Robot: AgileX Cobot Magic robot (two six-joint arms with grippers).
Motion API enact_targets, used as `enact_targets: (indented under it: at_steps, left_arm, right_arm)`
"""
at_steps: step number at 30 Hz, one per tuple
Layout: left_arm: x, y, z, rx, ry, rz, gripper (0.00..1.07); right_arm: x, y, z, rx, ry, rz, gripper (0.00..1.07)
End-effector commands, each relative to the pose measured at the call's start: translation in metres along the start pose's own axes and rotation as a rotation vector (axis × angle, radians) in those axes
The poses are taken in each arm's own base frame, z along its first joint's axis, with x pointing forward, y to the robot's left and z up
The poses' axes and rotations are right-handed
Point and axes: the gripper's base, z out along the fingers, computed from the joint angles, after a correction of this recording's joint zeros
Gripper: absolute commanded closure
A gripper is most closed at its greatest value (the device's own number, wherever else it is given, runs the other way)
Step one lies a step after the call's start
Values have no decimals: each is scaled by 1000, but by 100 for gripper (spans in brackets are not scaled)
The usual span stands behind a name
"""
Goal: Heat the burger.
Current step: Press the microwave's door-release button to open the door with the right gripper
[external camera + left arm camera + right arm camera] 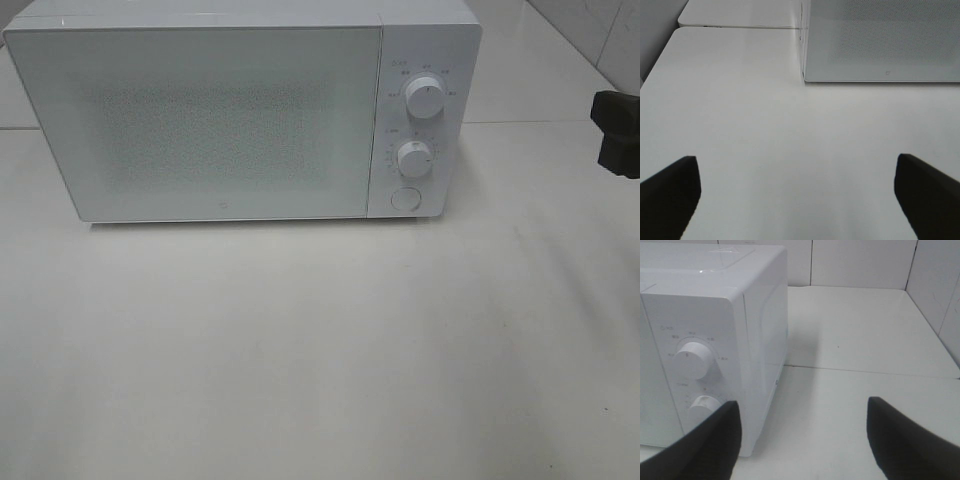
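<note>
Next, my right gripper goes to the round button [406, 199] below the dials on the white microwave and closes there, ready to press it.
The burger is not in view in any frame. A white microwave [240, 115] stands at the back of the table with its door shut; it also shows in the left wrist view [880, 40] and the right wrist view [715, 335]. It has two white dials [425, 98] [413, 158] and a round button [404, 197] on its right panel. My left gripper [797, 195] is open and empty above bare table, left of the microwave's front. My right gripper [800, 440] is open and empty, to the right of the microwave near its dials; part of that arm [618, 130] shows at the right edge.
The white table [320, 350] spreads in front of the microwave. A white tiled wall [865, 262] runs behind and to the right. A seam between two table tops [740, 27] lies left of the microwave.
</note>
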Motion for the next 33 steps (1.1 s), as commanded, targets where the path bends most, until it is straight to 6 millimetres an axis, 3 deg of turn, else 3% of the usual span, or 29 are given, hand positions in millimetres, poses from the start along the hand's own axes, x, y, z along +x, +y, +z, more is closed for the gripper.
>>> enact_targets:
  at_steps: [1,11,19,27,33]
  left_arm:
    - [2,-1,-2,4,-21,-4,9]
    - [2,-1,-2,4,-21,-4,9]
    - [2,-1,-2,4,-21,-4,9]
    - [2,-1,-2,4,-21,-4,9]
    - [2,-1,-2,4,-21,-4,9]
  right_arm:
    - [5,-6,10,64,-20,-16,37]
    - [24,-9,26,130,3,2,37]
    - [39,17,33,147,-45,7,37]
    - [59,63,37,48,-44,-72,37]
    - [66,79,39,58,-14,-48,37]
